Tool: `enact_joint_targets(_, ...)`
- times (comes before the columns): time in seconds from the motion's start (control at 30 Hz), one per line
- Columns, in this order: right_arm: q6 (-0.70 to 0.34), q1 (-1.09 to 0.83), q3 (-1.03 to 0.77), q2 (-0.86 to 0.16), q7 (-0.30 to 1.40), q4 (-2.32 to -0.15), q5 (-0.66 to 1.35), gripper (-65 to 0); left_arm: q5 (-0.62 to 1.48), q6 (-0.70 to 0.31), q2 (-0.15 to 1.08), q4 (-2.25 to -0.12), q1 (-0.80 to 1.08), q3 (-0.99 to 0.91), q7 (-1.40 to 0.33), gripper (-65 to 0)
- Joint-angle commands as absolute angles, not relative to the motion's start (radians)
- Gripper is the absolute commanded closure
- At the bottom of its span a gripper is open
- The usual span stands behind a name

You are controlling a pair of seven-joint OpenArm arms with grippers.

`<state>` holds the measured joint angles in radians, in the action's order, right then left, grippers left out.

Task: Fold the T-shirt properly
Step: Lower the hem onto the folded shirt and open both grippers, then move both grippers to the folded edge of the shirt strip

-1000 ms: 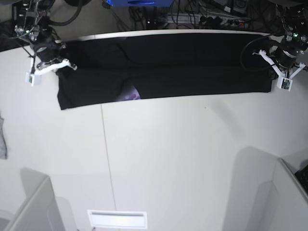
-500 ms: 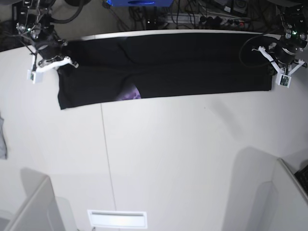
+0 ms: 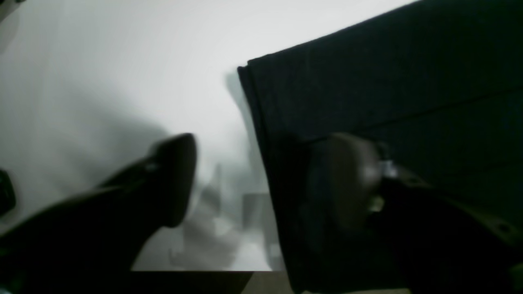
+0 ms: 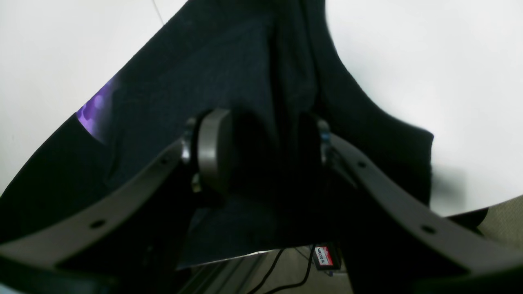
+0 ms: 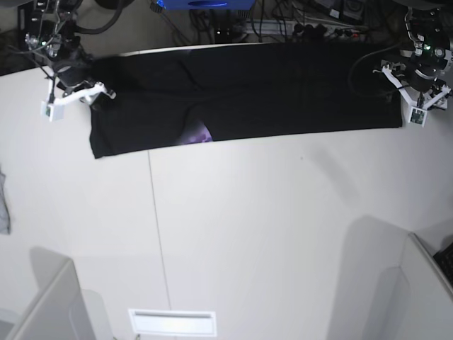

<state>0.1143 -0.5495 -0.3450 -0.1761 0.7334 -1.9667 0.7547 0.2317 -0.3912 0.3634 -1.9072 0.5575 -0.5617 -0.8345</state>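
Note:
The black T-shirt's band hangs over the table's edge nearest the robot, so the robot's left gripper needs to pinch the band's end (image 5: 388,106) and pull it outward onto the table together with the right gripper.
The black T-shirt (image 5: 283,92) lies as a long folded band along the table's edge nearest me, with a bit of purple print (image 5: 196,134) showing at its outer hem. My right gripper (image 5: 88,92) is at the band's left end. In the right wrist view the gripper (image 4: 265,147) is partly open around a raised ridge of the T-shirt (image 4: 184,81). My left gripper (image 5: 419,106) is at the band's right end. In the left wrist view it (image 3: 261,179) is open, one finger (image 3: 171,179) over bare table, the other over the T-shirt (image 3: 388,81).
The white table (image 5: 248,227) runs away from me. A small grey cloth scrap (image 5: 3,205) lies at the left edge. A white slotted plate (image 5: 172,322) sits at the far side. Grey panels stand at both far corners. Cables hang by the edge nearest me.
Both grippers and the T-shirt have shifted toward the table's edge nearest me. The shirt's outer hem has drawn back and the band looks narrower.

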Motion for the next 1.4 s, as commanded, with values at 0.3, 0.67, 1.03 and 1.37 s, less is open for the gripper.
enact_joint_targets(0.3, -0.062, -0.545, -0.332, -0.188, 0.559, -1.989, 0.677, -2.9, 0.229, -0.384, 0.266, -1.936, 0.504, -0.576, -0.817, -35.4)
enact_joint_targets(0.67, -0.091, -0.507, -0.311, -0.163, 0.559, -1.83, 0.673, 0.0, 0.219, -0.384, 0.186, -1.844, 0.455, -0.57, -0.816, 0.0)
enact_joint_targets(1.03, -0.091, -0.389, -0.312, -0.165, 0.559, -1.632, 0.636, 0.0, 0.217, -0.378, 0.191, -1.587, 0.328, -0.568, -0.814, 0.0)
enact_joint_targets(1.37, -0.091, -0.206, -0.308, -0.125, 0.564, -1.509, 0.418, 0.0, 0.216, -0.378, 0.193, -1.469, 0.173, -0.568, -0.82, 0.0)
